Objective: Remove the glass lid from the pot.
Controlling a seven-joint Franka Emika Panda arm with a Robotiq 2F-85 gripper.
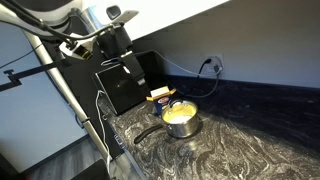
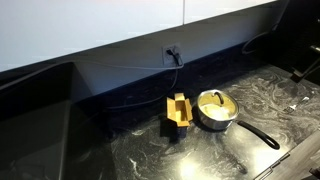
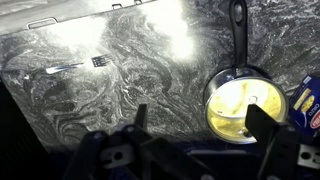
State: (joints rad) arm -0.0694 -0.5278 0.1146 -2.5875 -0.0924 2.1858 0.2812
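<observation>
My gripper should next move down to the knob (image 1: 178, 104) (image 3: 253, 101) in the middle of the pot's glass lid and close there.
The pot (image 3: 243, 108) is a small steel saucepan with a yellow inside, standing on the dark marbled counter; it shows in both exterior views (image 1: 180, 119) (image 2: 214, 110). Its long dark handle (image 3: 238, 28) points away from it. The glass lid (image 3: 246, 100) lies on the pot, with its small knob near the middle; it also shows in an exterior view (image 2: 216, 102). My gripper (image 3: 200, 122) is open and empty, well above the counter, with its right finger over the pot's edge. In an exterior view the gripper (image 1: 128, 66) hangs high, up and to the left of the pot.
A small yellow-and-blue box (image 1: 160, 97) (image 2: 178, 110) (image 3: 305, 100) stands right beside the pot. A fork (image 3: 75, 66) lies on the counter farther off. A black block (image 1: 122, 88) stands by the wall, where a cable is plugged into an outlet (image 2: 172, 52).
</observation>
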